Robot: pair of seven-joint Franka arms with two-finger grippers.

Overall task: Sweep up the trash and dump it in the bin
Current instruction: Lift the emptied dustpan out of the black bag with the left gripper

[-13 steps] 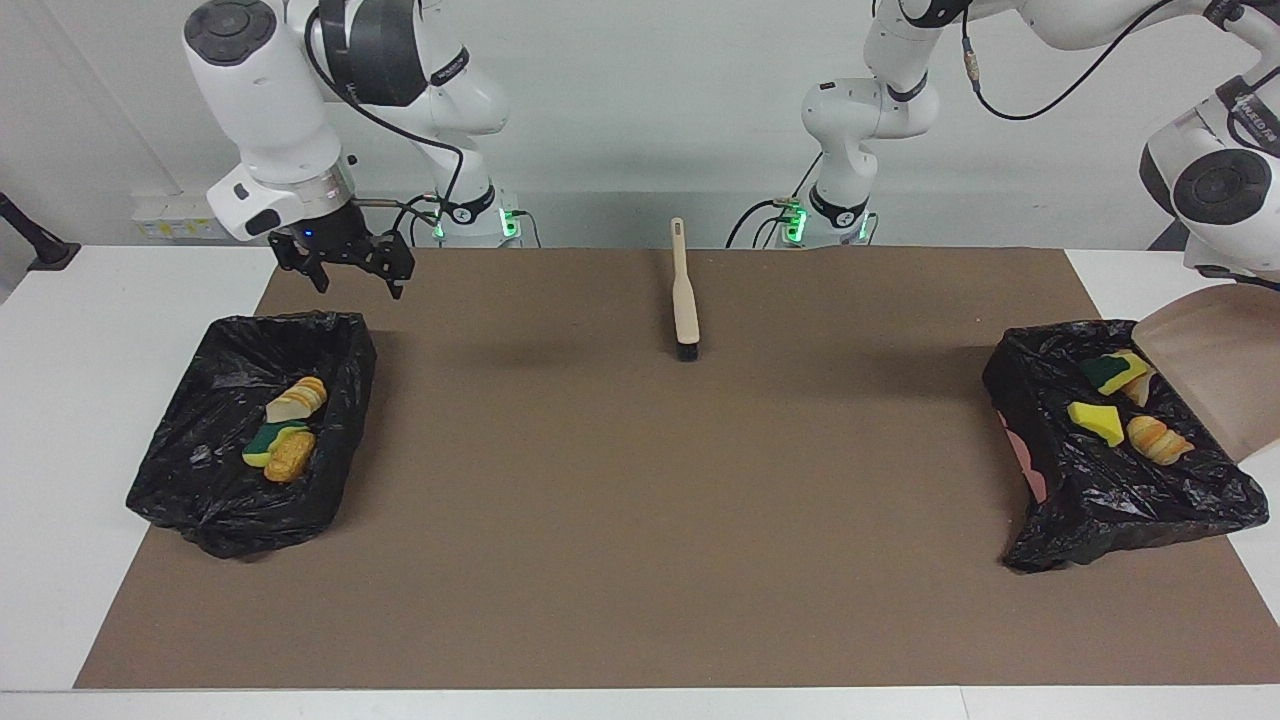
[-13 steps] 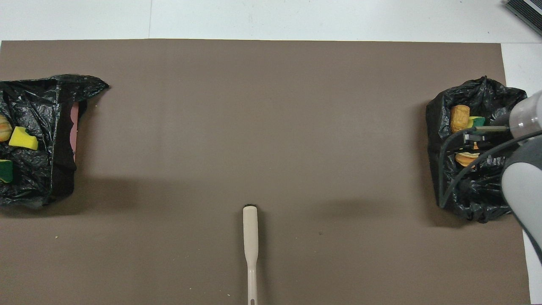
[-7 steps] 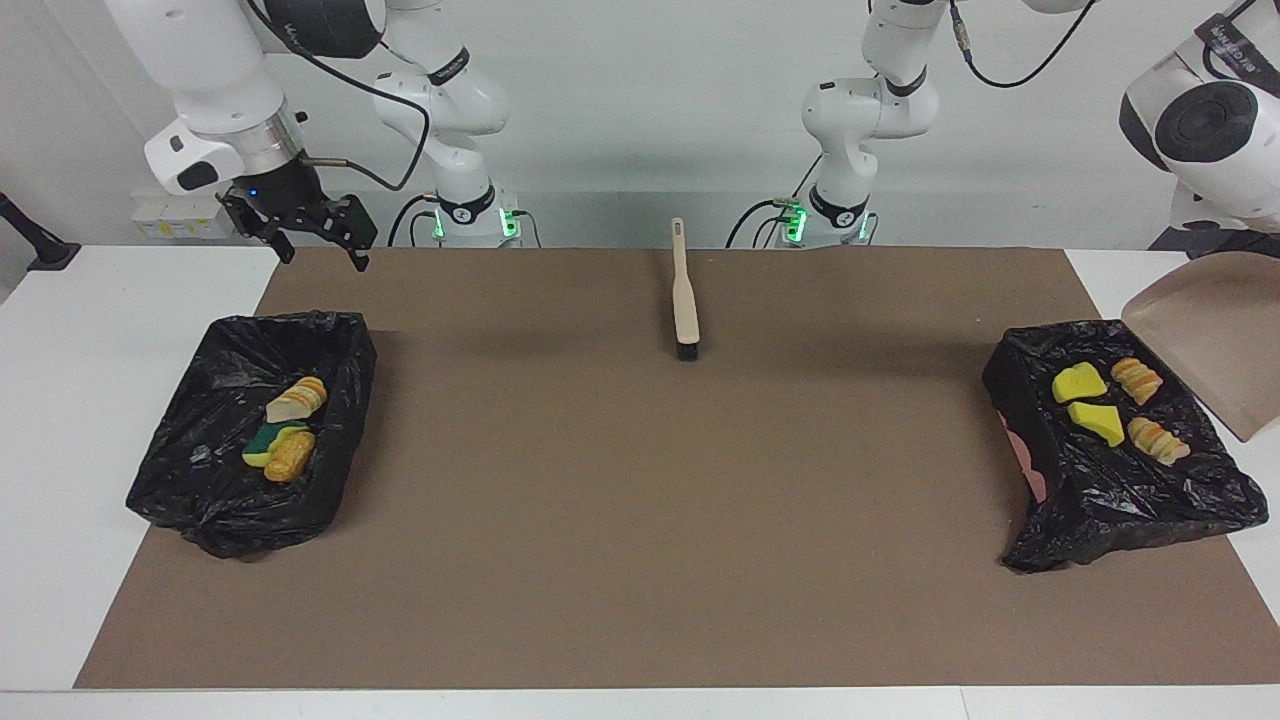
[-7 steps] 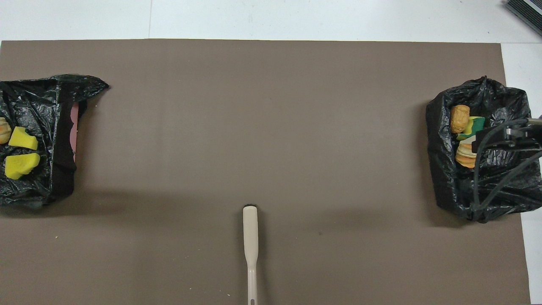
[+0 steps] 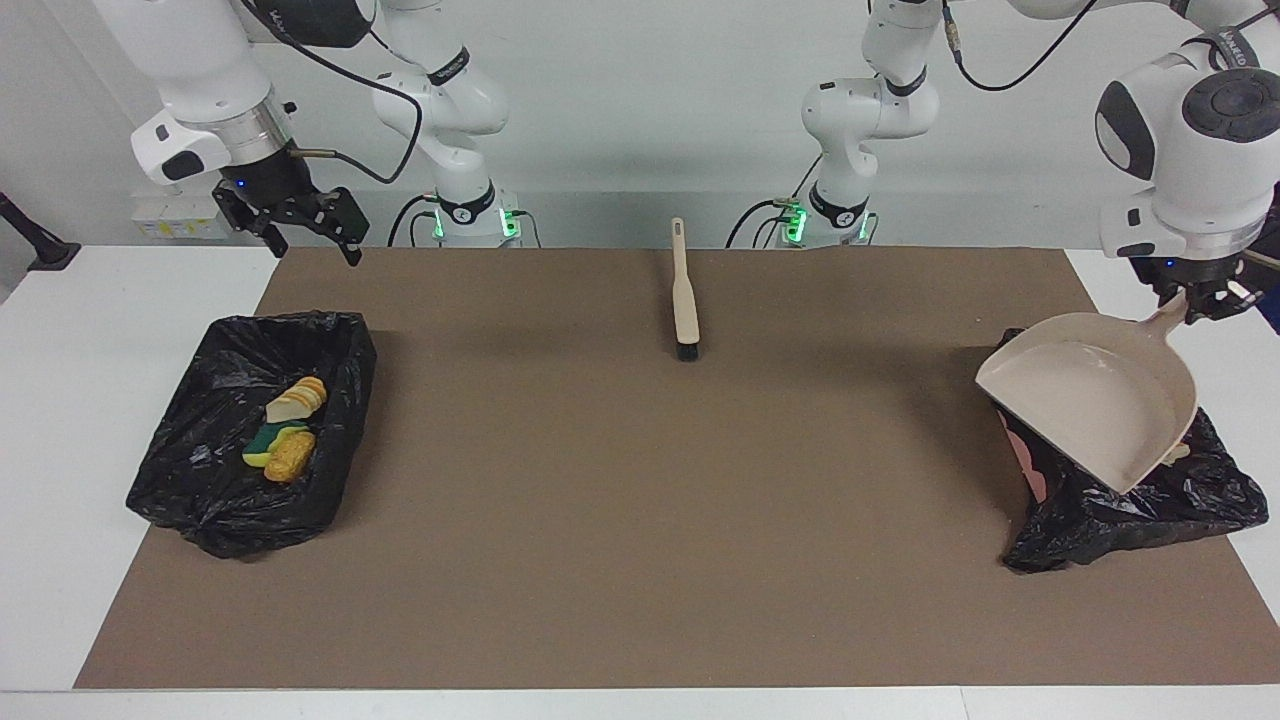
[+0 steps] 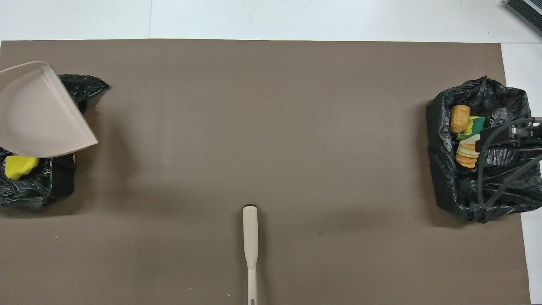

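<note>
The beige dustpan, now held over the black-bagged bin, will leave my left gripper on the brown mat (image 6: 260, 124), just beyond the brush's bristle end.
My left gripper (image 5: 1205, 298) is shut on the handle of the beige dustpan (image 5: 1095, 400). It holds the pan, hollow side up and with nothing in it, over the black-bagged bin (image 5: 1130, 500) at the left arm's end. The pan (image 6: 38, 114) hides most of that bin's trash; one yellow sponge chunk (image 6: 19, 166) shows. My right gripper (image 5: 312, 238) is open and empty, up over the second bin (image 5: 200, 470). That bin holds a bread piece (image 5: 297, 398), a yellow-green sponge (image 5: 265, 445) and an orange piece (image 5: 290, 458).
The beige-handled brush (image 5: 686, 300) lies on the brown mat (image 5: 640, 520) midway between the arms' bases, bristles pointing away from the robots; it also shows in the overhead view (image 6: 250, 237). No trash lies on the mat between the bins.
The left arm has swung the dustpan from tipped beside its bin to over it, hollow side up. The right gripper has risen and moved toward its end of the table.
</note>
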